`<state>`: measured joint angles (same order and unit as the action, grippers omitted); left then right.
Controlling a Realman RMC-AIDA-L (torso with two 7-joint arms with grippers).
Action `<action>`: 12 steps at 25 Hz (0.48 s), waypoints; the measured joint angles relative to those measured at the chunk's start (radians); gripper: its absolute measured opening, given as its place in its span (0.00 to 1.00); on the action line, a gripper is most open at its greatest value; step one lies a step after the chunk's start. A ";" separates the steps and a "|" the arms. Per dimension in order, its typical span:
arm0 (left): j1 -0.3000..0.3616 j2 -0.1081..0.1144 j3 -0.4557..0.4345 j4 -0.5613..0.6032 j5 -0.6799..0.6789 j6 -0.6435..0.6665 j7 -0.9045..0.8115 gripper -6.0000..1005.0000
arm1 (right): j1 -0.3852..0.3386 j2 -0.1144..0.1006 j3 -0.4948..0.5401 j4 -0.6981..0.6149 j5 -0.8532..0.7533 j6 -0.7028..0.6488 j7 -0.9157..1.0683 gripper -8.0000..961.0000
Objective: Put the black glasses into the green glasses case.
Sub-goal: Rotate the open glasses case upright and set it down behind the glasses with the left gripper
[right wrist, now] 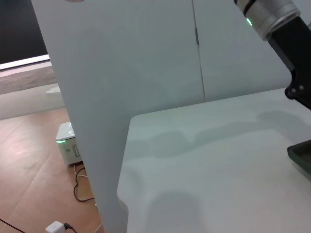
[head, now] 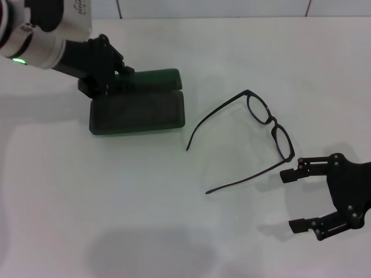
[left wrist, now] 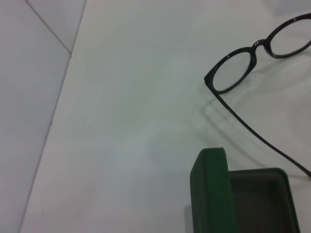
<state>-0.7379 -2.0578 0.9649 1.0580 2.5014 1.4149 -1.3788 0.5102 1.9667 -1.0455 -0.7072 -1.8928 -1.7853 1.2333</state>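
Note:
Next, my right gripper will go to the black glasses and close on the bridge of the glasses [head: 271, 120] between the two lenses.
The green glasses case [head: 137, 111] lies open on the white table at the left, its lid standing up along the far side and its dark lining showing. My left gripper [head: 106, 74] is at the left end of the lid, against the case. The left wrist view shows the lid's end [left wrist: 210, 191] and the lining. The black glasses [head: 272, 122] lie unfolded on the table to the right of the case, temple arms pointing left and somewhat toward me; they also show in the left wrist view [left wrist: 256, 45]. My right gripper [head: 294, 200] is open and empty, just near of the glasses' right lens.
The white table [head: 145, 202] spreads around both things. A wall panel stands behind the table's far edge. In the right wrist view the left arm [right wrist: 284, 34] and a corner of the case [right wrist: 301, 155] show, with the floor and a white box [right wrist: 68, 141] beyond the table edge.

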 joint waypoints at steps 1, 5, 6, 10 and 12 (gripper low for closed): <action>-0.002 0.000 0.002 -0.008 0.001 -0.004 0.001 0.23 | 0.000 0.001 0.000 0.000 0.000 0.000 0.000 0.91; -0.010 0.002 0.015 -0.036 0.008 -0.007 0.006 0.23 | -0.002 0.001 -0.001 0.002 0.000 0.000 -0.001 0.91; -0.008 0.001 0.016 -0.037 0.006 -0.007 0.009 0.23 | -0.002 0.001 -0.001 0.002 0.000 0.000 -0.001 0.91; 0.000 -0.003 0.015 -0.033 -0.009 -0.007 0.016 0.24 | -0.003 0.001 -0.001 0.004 0.000 -0.001 -0.002 0.91; 0.004 -0.008 0.015 -0.031 -0.008 -0.017 0.013 0.24 | -0.003 0.001 -0.001 0.005 0.000 -0.003 -0.002 0.91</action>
<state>-0.7342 -2.0656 0.9804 1.0267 2.4937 1.3977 -1.3654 0.5075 1.9681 -1.0462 -0.7025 -1.8929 -1.7884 1.2316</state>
